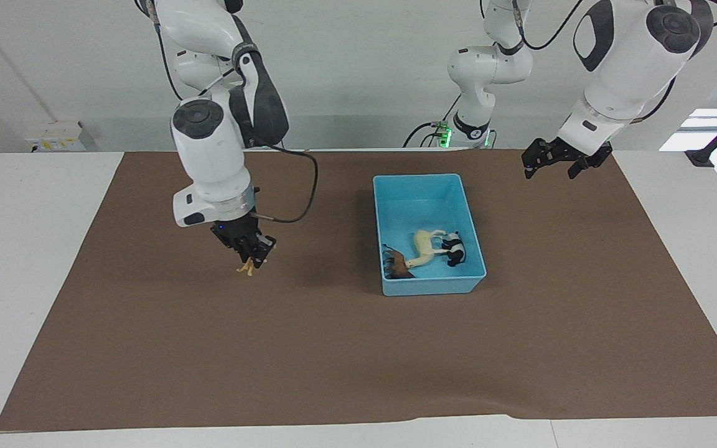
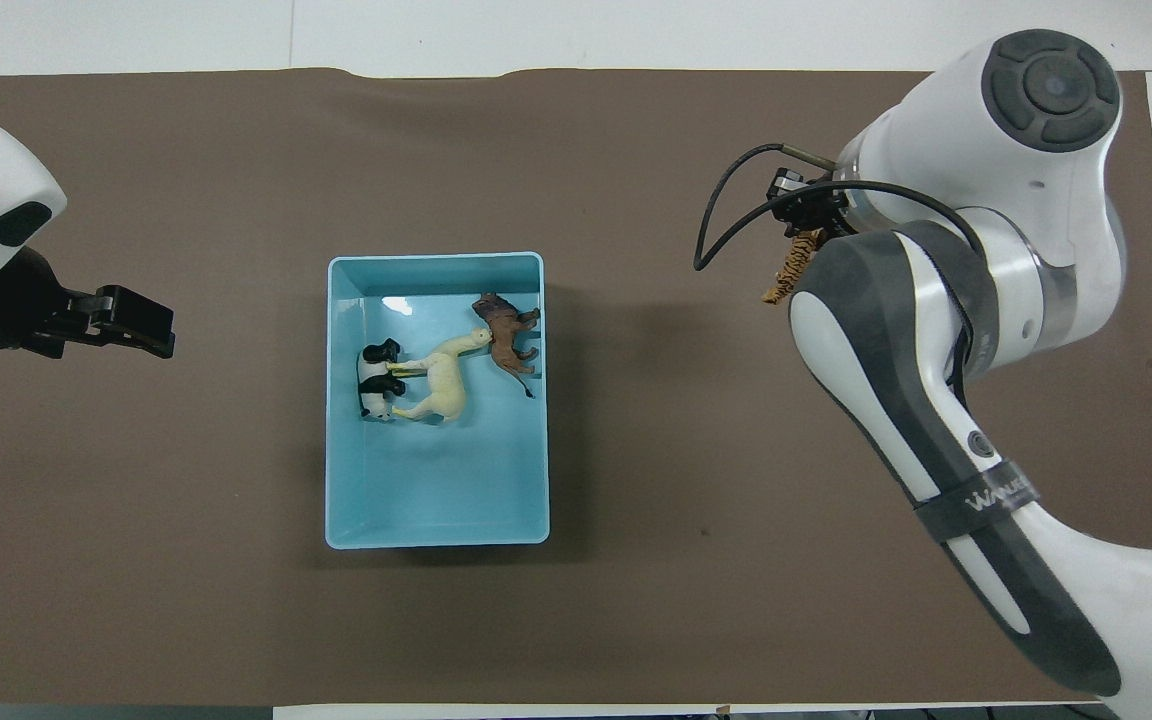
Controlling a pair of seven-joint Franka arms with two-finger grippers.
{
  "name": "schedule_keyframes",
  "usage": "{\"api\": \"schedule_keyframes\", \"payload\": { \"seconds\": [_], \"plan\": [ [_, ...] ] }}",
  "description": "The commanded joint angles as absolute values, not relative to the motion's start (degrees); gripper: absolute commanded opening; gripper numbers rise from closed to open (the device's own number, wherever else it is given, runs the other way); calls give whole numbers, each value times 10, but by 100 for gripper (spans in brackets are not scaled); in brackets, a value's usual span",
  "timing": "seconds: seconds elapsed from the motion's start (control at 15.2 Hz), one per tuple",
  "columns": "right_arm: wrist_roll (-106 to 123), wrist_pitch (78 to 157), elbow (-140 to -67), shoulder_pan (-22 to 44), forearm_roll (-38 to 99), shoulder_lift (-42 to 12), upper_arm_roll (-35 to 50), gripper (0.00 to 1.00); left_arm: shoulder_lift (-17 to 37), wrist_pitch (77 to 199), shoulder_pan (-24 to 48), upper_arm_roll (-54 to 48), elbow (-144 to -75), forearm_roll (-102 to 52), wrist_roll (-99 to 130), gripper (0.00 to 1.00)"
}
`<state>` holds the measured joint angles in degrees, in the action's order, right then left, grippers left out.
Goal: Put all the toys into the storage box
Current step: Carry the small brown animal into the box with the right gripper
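Next, I let go of the orange striped tiger with my right gripper across the cream-white horse and the brown lion (image 2: 491, 348) in the box.
The light blue storage box (image 1: 417, 177) stands on the brown mat; it also shows in the overhead view (image 2: 436, 490). In its end farther from the robots lie the cream-white horse (image 1: 426, 244), the panda (image 1: 455, 247) and the brown lion (image 1: 396, 264). My right gripper (image 1: 250, 251) is shut on the orange striped tiger (image 1: 247, 267) and holds it in the air over the bare mat, beside the box toward the right arm's end. The tiger also shows in the overhead view (image 2: 794, 268). My left gripper (image 1: 559, 163) is open and empty, raised over the mat toward the left arm's end.
The brown mat (image 1: 333, 361) covers most of the white table (image 1: 22, 249). The right arm's cable (image 1: 296, 205) loops out from the wrist toward the box. Nothing else lies on the mat.
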<state>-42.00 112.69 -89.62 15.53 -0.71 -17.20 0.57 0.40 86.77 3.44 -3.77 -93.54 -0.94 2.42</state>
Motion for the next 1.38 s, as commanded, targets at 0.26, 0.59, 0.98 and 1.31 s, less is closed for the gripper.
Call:
{"api": "schedule_keyframes", "payload": {
  "seconds": [0.26, 0.59, 0.98, 1.31],
  "plan": [
    [-648, 1131, -721, 270, 47, -277, 7, 0, 3, 857, 33, -35, -928, 0, 21, 100],
    [-751, 1229, -695, 375, 24, -363, 0, 0, -4, 848, 33, -35, -914, 29, 7, 100],
    [-795, 1211, -725, 408, 10, -367, 2, 100, -14, 860, 38, -36, -930, 25, 11, 100],
    [-763, 1173, -719, 361, 7, -315, -2, 100, -16, 858, 32, -34, -932, 25, 12, 100]
  ]
}}
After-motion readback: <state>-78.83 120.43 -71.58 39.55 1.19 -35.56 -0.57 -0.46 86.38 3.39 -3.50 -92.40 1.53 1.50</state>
